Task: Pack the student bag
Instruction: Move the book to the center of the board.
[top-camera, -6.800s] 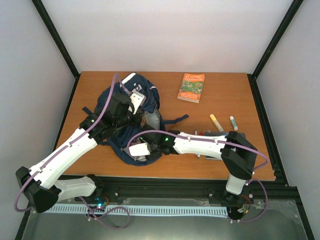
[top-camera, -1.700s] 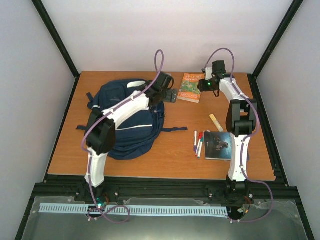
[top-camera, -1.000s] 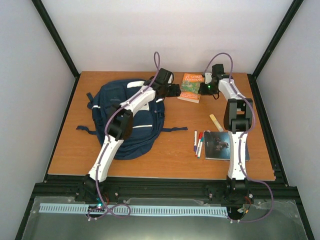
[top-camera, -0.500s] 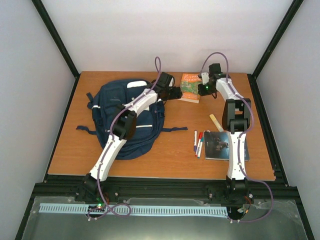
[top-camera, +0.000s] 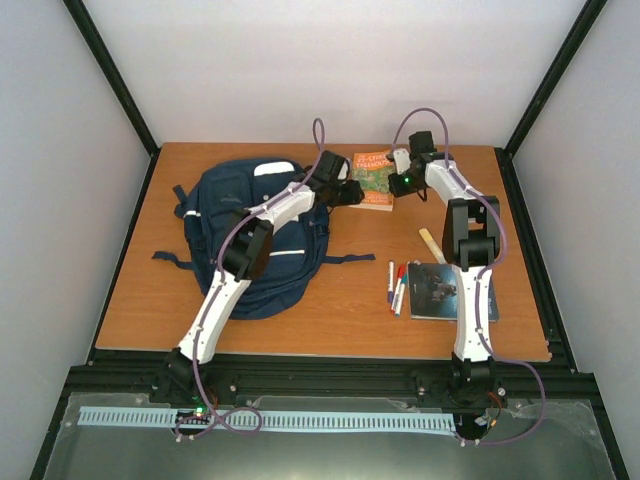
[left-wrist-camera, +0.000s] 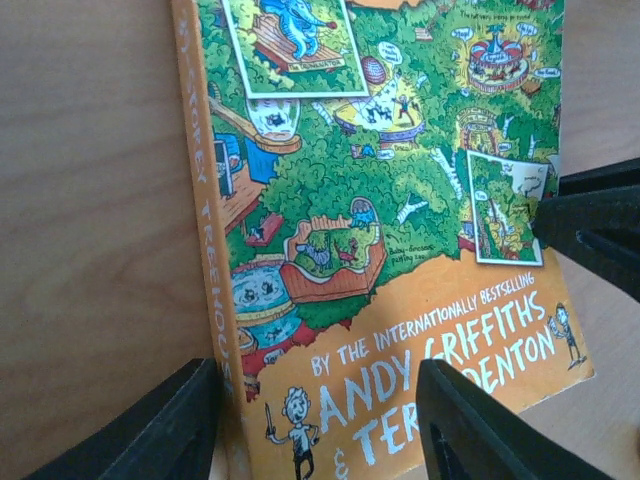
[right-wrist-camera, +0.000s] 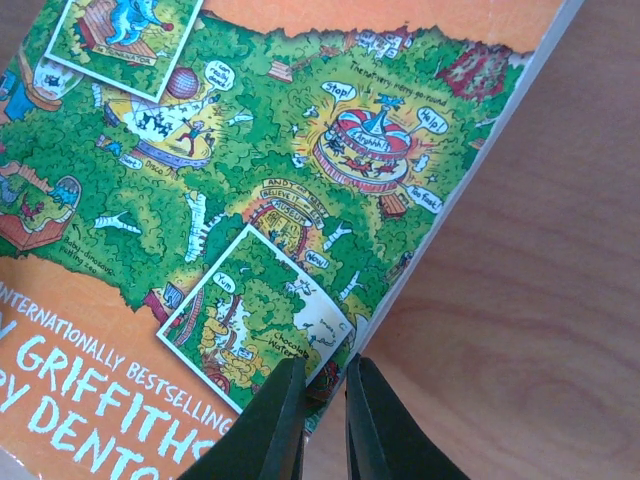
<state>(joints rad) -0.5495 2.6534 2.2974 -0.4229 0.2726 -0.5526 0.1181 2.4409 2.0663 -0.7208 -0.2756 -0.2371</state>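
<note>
The book lies at the far back of the table, so next I drag it closer with my right gripper, then take its page edge nearer the middle (right-wrist-camera: 454, 213).
The student bag (top-camera: 240, 235), navy with thin white stripes, lies flat on the left half of the table. Right of it lies an orange and green paperback book (top-camera: 372, 180). In the left wrist view, my left gripper (top-camera: 352, 192) (left-wrist-camera: 318, 375) is open, straddling the book's (left-wrist-camera: 380, 200) spine corner. One finger sits beside the spine and the other over the cover. My right gripper (top-camera: 393, 185) (right-wrist-camera: 324, 362) is shut on the book's (right-wrist-camera: 250, 150) page edge, and its dark fingers (left-wrist-camera: 600, 230) show at the book's far side.
Three markers (top-camera: 397, 285) and a dark book (top-camera: 440, 290) lie at the near right. A yellow marker (top-camera: 432, 245) lies behind them. Black frame posts stand at the table's back corners.
Both arms have left the bag for the book. In the last second the left gripper reached the spine and narrowed. The right closed on the page edge, and the book slid slightly left.
</note>
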